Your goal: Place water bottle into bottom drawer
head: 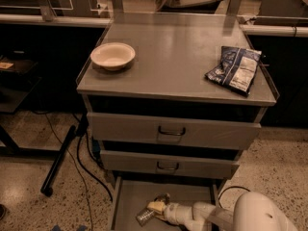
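Observation:
I need to set the water bottle on the bottom of the open bottom drawer [153,215], near its middle, with my gripper.
The bottom drawer [130,201] is pulled open below two shut grey drawers. The water bottle [144,217] lies low inside it, only partly in view, its clear body poking left out of my gripper [156,207]. My white arm [211,214] reaches into the drawer from the lower right. The gripper sits over the drawer floor near its middle, around the bottle.
A cream bowl [113,56] stands on the cabinet top [173,57] at the left. A blue-and-white chip bag [236,70] lies at the right. Black cables and a dark bar [60,160] lie on the speckled floor to the left of the cabinet.

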Tool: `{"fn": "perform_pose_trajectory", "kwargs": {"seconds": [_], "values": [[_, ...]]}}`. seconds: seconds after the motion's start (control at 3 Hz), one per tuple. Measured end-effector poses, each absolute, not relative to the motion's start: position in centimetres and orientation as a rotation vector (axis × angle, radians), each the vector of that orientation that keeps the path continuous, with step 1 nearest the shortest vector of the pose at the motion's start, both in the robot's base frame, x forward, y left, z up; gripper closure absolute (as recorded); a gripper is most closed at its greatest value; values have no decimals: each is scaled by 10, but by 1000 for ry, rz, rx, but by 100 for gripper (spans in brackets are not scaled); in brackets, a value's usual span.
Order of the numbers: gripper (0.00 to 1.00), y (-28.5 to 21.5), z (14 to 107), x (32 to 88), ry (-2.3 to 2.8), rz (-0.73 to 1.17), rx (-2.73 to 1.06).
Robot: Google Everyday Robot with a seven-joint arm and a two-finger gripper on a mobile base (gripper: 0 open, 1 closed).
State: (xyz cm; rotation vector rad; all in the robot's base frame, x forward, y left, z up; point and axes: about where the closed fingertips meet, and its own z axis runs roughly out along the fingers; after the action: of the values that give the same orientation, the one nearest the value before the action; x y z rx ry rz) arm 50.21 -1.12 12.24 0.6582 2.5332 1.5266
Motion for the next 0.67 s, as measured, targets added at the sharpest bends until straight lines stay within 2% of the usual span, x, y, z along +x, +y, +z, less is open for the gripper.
{"fn": "perform_pose_trajectory", "kwargs": {"seconds": [0.67], "values": [[100,-15,112,490,2568,1510,692]]}}
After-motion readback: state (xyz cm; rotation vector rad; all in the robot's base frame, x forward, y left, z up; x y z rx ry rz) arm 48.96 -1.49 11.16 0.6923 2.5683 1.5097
